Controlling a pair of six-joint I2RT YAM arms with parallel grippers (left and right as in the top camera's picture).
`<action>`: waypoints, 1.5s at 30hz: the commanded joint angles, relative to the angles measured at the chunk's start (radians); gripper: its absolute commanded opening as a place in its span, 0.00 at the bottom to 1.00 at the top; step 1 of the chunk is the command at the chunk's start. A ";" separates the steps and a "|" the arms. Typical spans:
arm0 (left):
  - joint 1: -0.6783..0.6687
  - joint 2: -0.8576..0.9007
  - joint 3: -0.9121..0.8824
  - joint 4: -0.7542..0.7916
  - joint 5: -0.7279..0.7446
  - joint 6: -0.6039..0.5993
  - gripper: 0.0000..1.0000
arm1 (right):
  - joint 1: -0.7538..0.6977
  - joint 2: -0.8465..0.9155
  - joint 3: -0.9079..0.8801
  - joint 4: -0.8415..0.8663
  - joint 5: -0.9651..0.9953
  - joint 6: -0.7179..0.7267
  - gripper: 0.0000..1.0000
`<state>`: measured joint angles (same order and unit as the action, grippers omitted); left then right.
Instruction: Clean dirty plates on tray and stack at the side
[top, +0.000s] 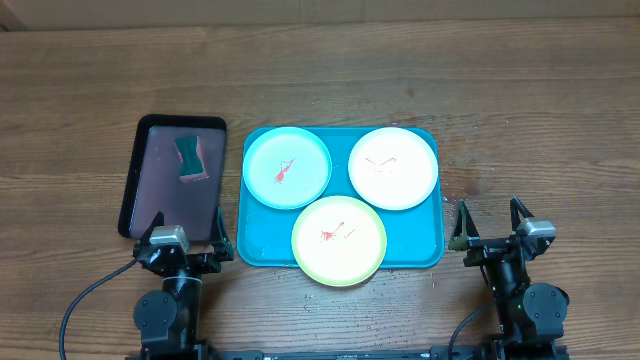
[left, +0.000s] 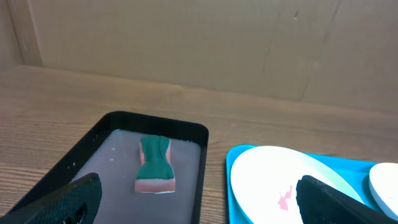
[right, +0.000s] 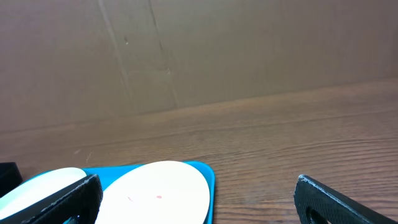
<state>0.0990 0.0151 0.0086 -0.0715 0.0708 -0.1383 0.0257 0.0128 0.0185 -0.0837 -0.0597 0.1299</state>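
Note:
My left gripper will next move to the green-and-pink sponge that is on the black-rimmed tray, and then close on the sponge's narrow middle (top: 190, 159) (left: 155, 164).
The teal-blue tray (top: 422, 250) lies mid-table with three plates on it. A light blue plate (top: 287, 167) with a red smear sits at its back left, a white plate (top: 393, 167) with faint marks at its back right, and a yellow-green plate (top: 339, 240) with red smears at the front. My left gripper (top: 184, 228) stands open near the table's front, left of the tray, with nothing between its fingers. My right gripper (top: 492, 222) stands open to the tray's right, also empty. The left wrist view shows the light blue plate (left: 273, 186); the right wrist view shows the white plate (right: 155, 193).
A dark black-rimmed tray (top: 135, 170) lies left of the teal tray, with a green-and-pink sponge (top: 190, 158) on it. The sponge (left: 155, 167) also shows in the left wrist view. A cardboard wall (right: 199, 50) stands at the back.

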 joint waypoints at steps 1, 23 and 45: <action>-0.002 -0.004 -0.004 -0.002 -0.003 0.019 1.00 | -0.006 -0.002 -0.010 0.003 0.010 0.000 1.00; -0.002 -0.004 -0.004 -0.002 -0.003 0.019 1.00 | -0.006 -0.002 -0.010 0.003 0.096 -0.029 1.00; -0.002 0.039 0.218 -0.309 -0.039 -0.034 1.00 | -0.006 0.154 0.229 -0.205 -0.028 0.032 1.00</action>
<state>0.0986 0.0231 0.1165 -0.3199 0.0647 -0.1581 0.0257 0.0986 0.1387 -0.2718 -0.0616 0.1566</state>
